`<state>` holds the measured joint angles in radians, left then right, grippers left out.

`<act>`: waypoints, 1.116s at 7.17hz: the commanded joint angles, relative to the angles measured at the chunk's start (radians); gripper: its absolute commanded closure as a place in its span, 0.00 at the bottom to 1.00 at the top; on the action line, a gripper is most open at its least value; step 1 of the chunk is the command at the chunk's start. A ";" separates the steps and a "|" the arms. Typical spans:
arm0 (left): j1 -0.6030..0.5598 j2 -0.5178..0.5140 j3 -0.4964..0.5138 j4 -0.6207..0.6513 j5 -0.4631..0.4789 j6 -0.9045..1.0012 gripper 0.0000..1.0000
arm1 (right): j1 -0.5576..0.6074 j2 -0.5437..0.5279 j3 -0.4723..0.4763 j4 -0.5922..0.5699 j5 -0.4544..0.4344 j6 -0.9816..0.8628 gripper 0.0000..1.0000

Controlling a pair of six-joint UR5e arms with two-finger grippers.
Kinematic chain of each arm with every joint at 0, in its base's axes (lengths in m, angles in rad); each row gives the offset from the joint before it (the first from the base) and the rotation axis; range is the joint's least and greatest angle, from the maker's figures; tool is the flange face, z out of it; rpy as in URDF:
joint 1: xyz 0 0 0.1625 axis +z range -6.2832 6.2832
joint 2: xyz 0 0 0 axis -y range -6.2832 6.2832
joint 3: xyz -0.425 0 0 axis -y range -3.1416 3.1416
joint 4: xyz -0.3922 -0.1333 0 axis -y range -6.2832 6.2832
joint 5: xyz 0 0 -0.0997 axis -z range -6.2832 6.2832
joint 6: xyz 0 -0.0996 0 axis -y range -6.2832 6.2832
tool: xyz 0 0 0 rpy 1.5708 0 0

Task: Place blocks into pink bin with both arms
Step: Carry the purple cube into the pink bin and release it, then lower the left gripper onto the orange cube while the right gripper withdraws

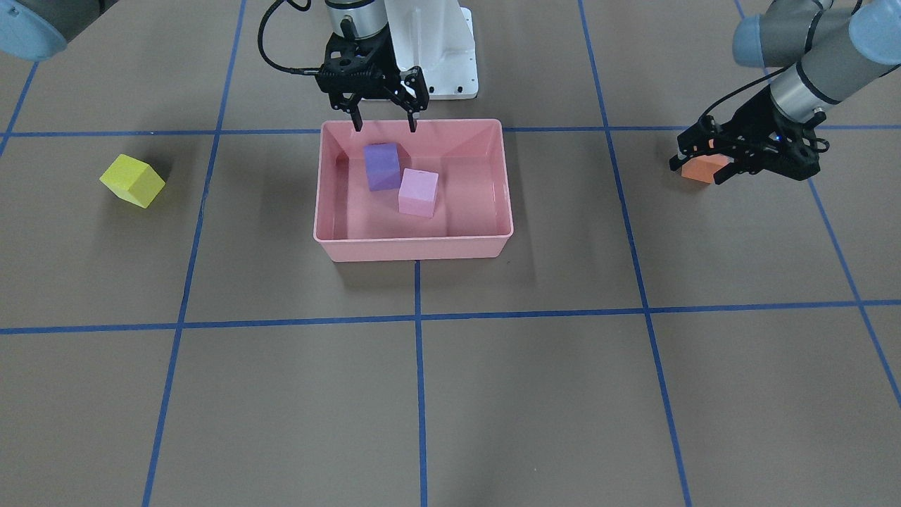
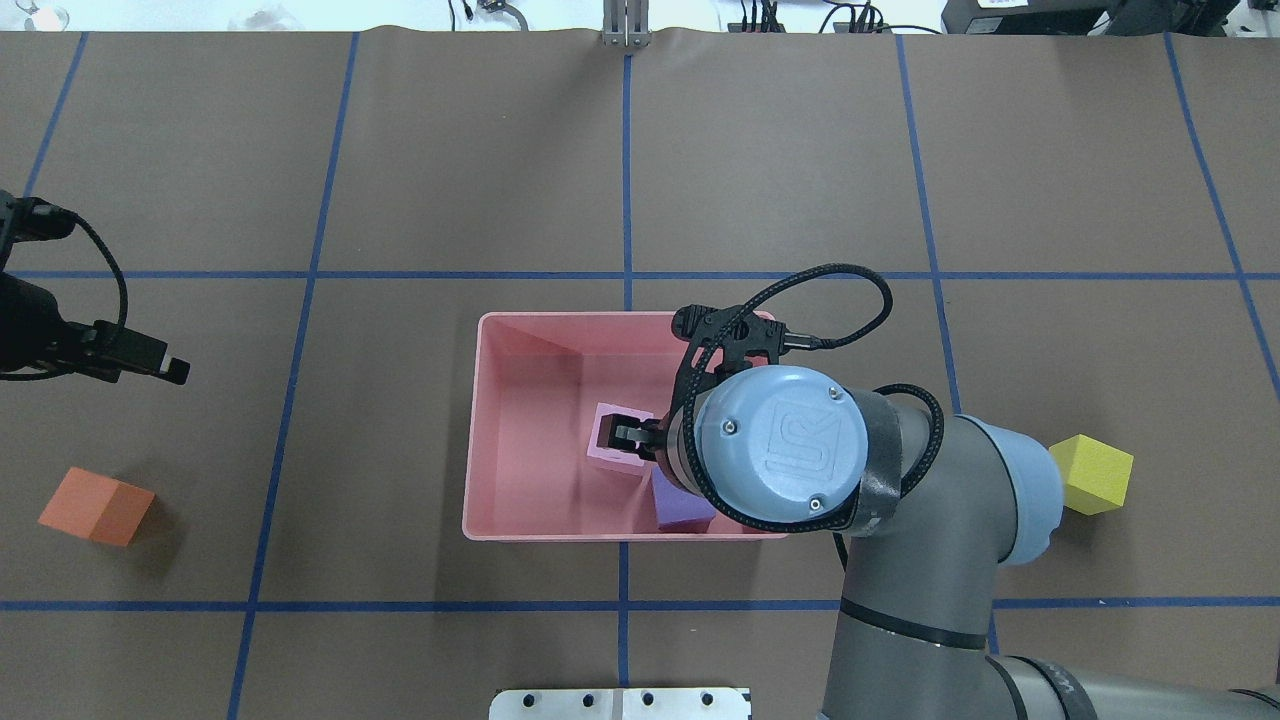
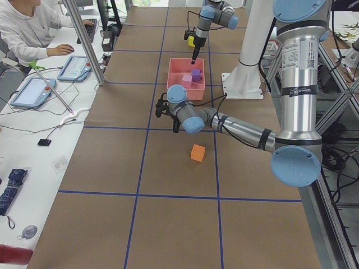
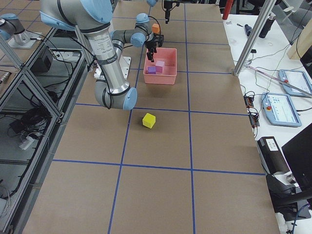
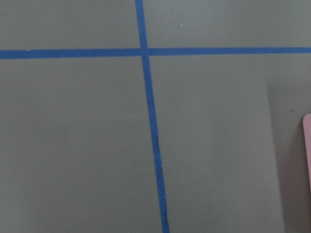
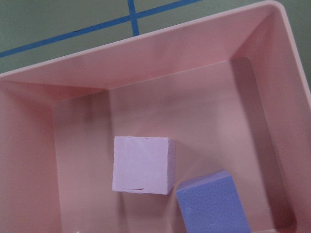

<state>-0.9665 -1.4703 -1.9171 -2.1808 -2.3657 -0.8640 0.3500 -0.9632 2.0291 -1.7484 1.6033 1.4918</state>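
I will next bring my left gripper down to the orange block and close it on the block's upper sides (image 1: 706, 163), because that block belongs in the pink bin.
The pink bin (image 1: 415, 243) stands mid-table and holds the purple block (image 1: 382, 166) and the pale pink-lilac block (image 1: 418, 192), side by side; both show in the right wrist view, purple block (image 6: 214, 204), pink-lilac block (image 6: 142, 165). My right gripper (image 1: 384, 127) hangs open and empty above the bin's robot-side rim, over the purple block. The yellow block (image 1: 132, 180) lies on the table on my right side. The orange block (image 2: 97, 505) lies on my left side. My left gripper (image 2: 170, 368) looks open and empty, raised above the table and apart from the orange block.
Blue tape lines grid the brown table. The white base pedestal (image 1: 440, 49) stands just behind the bin. The left wrist view shows only table, tape and a sliver of the bin's edge (image 5: 307, 145). A person sits at a side desk (image 3: 28, 33).
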 commanded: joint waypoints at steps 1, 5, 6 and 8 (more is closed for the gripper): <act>0.032 0.124 -0.045 -0.001 0.116 0.109 0.00 | 0.142 -0.021 0.011 -0.045 0.103 -0.161 0.00; 0.178 0.260 -0.092 0.001 0.328 0.266 0.00 | 0.314 -0.168 0.066 -0.036 0.214 -0.501 0.00; 0.199 0.272 -0.089 0.001 0.332 0.264 0.00 | 0.369 -0.207 0.074 -0.031 0.296 -0.572 0.00; 0.232 0.274 -0.077 -0.001 0.329 0.254 0.00 | 0.418 -0.271 0.098 -0.031 0.313 -0.681 0.00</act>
<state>-0.7567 -1.1996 -2.0019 -2.1801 -2.0374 -0.6030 0.7348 -1.1955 2.1163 -1.7802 1.9000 0.8780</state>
